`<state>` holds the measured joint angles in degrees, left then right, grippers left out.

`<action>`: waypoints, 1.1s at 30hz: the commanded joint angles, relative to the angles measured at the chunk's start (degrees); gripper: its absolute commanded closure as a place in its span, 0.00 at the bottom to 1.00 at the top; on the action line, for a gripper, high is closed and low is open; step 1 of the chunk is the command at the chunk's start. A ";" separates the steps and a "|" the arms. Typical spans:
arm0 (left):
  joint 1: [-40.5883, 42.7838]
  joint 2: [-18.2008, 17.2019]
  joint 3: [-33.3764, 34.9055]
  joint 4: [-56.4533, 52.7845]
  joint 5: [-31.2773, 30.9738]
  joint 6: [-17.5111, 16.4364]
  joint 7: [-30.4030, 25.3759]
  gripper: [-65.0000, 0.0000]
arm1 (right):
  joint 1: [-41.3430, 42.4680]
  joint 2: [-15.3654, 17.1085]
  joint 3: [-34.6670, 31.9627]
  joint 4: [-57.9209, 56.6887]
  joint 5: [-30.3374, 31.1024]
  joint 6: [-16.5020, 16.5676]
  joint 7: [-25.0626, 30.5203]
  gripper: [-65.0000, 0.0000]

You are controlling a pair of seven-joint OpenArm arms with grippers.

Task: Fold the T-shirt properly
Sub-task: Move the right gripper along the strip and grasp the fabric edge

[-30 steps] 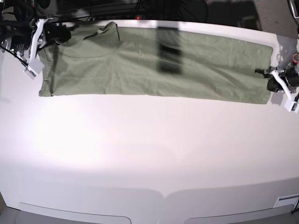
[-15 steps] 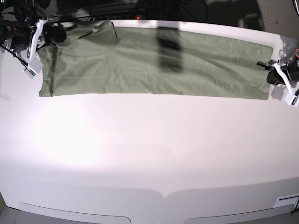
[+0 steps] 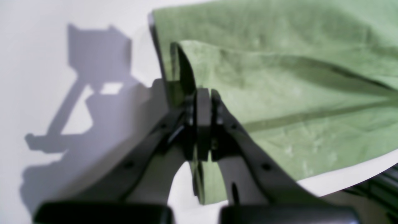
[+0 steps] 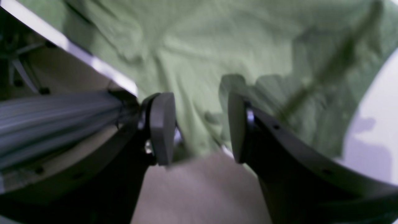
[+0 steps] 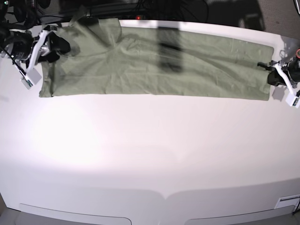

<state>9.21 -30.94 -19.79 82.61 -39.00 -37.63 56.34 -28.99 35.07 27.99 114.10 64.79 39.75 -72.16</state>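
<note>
I have just the raised fold at the T-shirt's edge pinched in my left gripper, so I need to open it and take the cloth (image 5: 251, 83) further in before I drag the T-shirt outward, away from my base.
The sage-green T-shirt (image 5: 154, 65) lies as a long strip across the far part of the white table (image 5: 150, 154). Its left end spreads up to the table's back edge. At the strip's right end my left gripper (image 5: 265, 70) is shut on the cloth. The left wrist view shows that gripper (image 3: 203, 121) pinching a raised fold of the T-shirt (image 3: 295, 77) at its edge. At the strip's left end my right gripper (image 5: 62, 47) stands open. In its wrist view the right gripper (image 4: 199, 127) has nothing between its fingers, and the T-shirt (image 4: 217, 46) lies beyond them.
Dark cables and equipment (image 5: 140, 9) sit behind the table's far edge (image 4: 77, 59). A dark shadow band (image 5: 168, 47) crosses the shirt's middle. The bare white table surface stretches from the shirt toward the near edge.
My right gripper has opened and let go of the shirt's left end, and that cloth has dropped and spread out toward the back edge. My left gripper stays shut on the right end.
</note>
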 commanded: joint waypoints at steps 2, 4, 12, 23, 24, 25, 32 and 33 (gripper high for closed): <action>-0.70 -1.29 -0.42 0.79 -2.99 -0.15 -1.22 1.00 | 2.03 -2.36 0.48 0.28 -1.95 0.25 3.72 0.56; -1.16 -1.29 -0.44 1.22 -3.52 -0.15 -3.76 1.00 | 3.74 -5.40 0.48 -0.85 -6.75 0.25 7.43 0.56; -2.58 1.31 -0.42 6.54 -8.87 -0.17 -3.39 1.00 | 8.85 -13.62 0.48 -7.76 -17.35 0.25 10.03 0.57; -1.44 2.56 -0.42 6.23 10.03 -0.15 -0.66 1.00 | 9.29 -15.08 0.48 -10.75 -17.92 0.25 9.25 0.57; -1.44 1.90 -0.42 6.23 9.97 -0.13 -0.66 1.00 | 9.29 -15.08 0.48 -10.75 -17.92 0.25 9.29 0.57; -1.44 1.25 -0.42 6.21 9.79 -0.13 -0.66 1.00 | 9.31 -15.10 0.48 -10.75 -17.92 0.25 9.46 0.57; -1.44 -0.04 -0.42 6.21 4.33 -0.13 -0.61 1.00 | 11.15 -15.26 -1.14 -15.96 -18.47 0.25 12.74 0.57; -1.44 -0.04 -0.42 6.21 4.22 -0.13 -0.59 1.00 | 11.85 -15.23 -1.97 -17.46 -18.45 0.25 12.57 0.57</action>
<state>8.43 -29.78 -19.79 87.88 -34.06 -37.69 56.58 -17.52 19.18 25.74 95.59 45.28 39.70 -60.42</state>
